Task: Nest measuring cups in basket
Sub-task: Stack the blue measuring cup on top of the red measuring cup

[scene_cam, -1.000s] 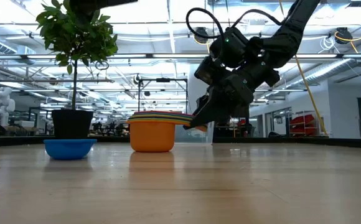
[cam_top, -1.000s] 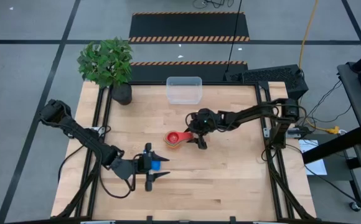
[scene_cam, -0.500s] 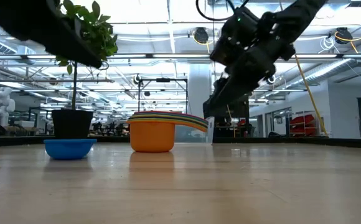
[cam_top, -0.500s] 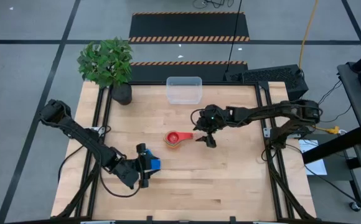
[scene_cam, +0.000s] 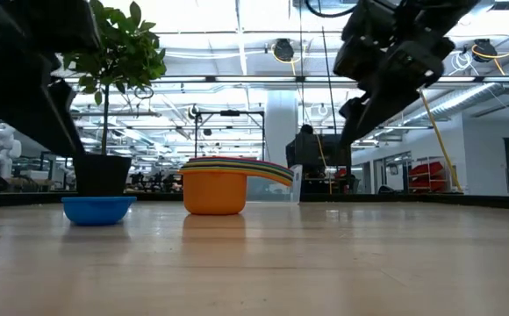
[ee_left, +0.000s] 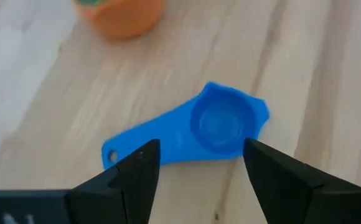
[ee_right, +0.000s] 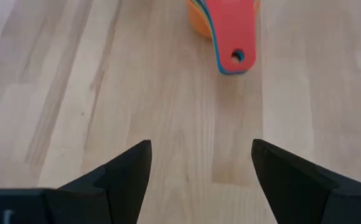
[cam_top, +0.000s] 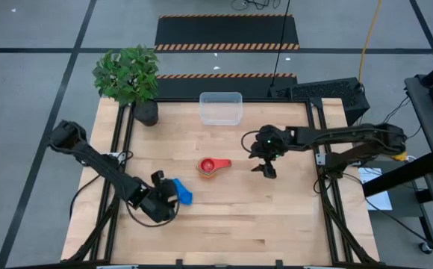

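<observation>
Next, my left gripper goes down beside the blue cup's handle (cam_top: 178,184) (ee_left: 152,138), near its holed end, and closes there.
The nested cups (cam_top: 208,167) stand as one stack mid-table: an orange cup (scene_cam: 213,193) at the bottom, a red one on top, the handles (ee_right: 233,37) pointing toward the table's right. A lone blue cup (ee_left: 215,123) sits upright on the wood, nearer the left (cam_top: 184,193) (scene_cam: 98,209). My left gripper (ee_left: 199,149) (cam_top: 170,196) is open, just left of the blue cup and above it, its fingers to either side without touching. My right gripper (ee_right: 199,149) (cam_top: 265,166) is open, raised off the table, right of the stack. The clear basket (cam_top: 220,108) rests at the far edge.
A potted plant (cam_top: 131,75) in a dark pot (scene_cam: 102,174) stands at the far left corner. Bare wood lies between the stack and the basket, and along the near side and right half of the table.
My right gripper has drawn away from the stack's handles toward the table's right and risen; the stack stays put. My left gripper has pulled back toward the table's left and turned, so its fingers now point at the blue cup, which remains on the wood.
</observation>
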{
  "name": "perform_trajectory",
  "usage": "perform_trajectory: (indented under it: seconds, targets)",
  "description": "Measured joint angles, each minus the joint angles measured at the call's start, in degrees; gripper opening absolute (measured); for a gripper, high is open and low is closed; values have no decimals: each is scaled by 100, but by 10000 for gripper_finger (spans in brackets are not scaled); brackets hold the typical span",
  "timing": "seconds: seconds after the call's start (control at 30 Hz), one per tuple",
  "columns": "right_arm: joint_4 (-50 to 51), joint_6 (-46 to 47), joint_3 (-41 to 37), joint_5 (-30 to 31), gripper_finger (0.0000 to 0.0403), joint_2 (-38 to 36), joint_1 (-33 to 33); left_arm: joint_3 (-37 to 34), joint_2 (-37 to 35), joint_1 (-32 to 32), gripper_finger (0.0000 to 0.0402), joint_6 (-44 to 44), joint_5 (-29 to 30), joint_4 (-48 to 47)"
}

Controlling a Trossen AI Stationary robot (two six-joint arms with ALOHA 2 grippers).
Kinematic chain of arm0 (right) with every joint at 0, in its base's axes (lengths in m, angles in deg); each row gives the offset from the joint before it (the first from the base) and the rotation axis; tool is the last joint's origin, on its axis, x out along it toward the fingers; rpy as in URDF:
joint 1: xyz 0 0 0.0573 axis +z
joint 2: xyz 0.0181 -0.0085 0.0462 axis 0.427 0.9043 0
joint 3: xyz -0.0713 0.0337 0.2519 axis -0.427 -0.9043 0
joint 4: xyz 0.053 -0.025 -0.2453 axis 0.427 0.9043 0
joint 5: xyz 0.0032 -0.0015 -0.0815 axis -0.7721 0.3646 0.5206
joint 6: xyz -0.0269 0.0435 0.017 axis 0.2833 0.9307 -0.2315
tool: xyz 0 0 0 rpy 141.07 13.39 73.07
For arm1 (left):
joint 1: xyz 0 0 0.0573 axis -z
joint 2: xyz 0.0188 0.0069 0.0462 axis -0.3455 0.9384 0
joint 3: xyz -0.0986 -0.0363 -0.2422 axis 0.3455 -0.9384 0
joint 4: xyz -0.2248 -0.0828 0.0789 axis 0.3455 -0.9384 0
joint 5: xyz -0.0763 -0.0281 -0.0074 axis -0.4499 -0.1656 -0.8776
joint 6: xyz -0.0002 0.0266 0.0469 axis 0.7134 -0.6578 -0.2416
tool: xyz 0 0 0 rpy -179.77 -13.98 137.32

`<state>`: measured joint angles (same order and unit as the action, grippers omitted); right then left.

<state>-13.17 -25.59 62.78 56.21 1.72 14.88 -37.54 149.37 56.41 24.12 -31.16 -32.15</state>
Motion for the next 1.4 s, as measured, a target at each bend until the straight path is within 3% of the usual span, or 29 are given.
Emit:
perform_trajectory:
  seconds: [0.17,0.27,0.43,0.6,0.7,1.0,1.13,1.4]
  targets:
    - [1,22,-254,5,267,-399,0,-4,171,-346,234,2284,-126,-726]
    - [-32,20,-328,6,267,-606,0,-4,174,-724,234,3531,-886,-1404]
    - [-290,-9,-344,8,267,-818,0,-9,176,-989,234,4554,-1519,-1806]
    - [-361,-42,-344,12,267,-889,0,-11,255,-1062,234,4540,-1520,-1580]
    - [-345,-112,-344,12,267,-888,0,-60,450,-1089,230,4102,-1703,-1264]
    - [-723,-197,-344,15,267,-888,0,-99,775,-1274,165,3006,-1801,-947]
    - [-969,-222,-342,6,267,-888,0,-111,787,-1315,143,2339,-1457,-824]
    - [-1006,-282,-342,4,267,-888,0,-144,827,-1346,113,1311,-146,-290]
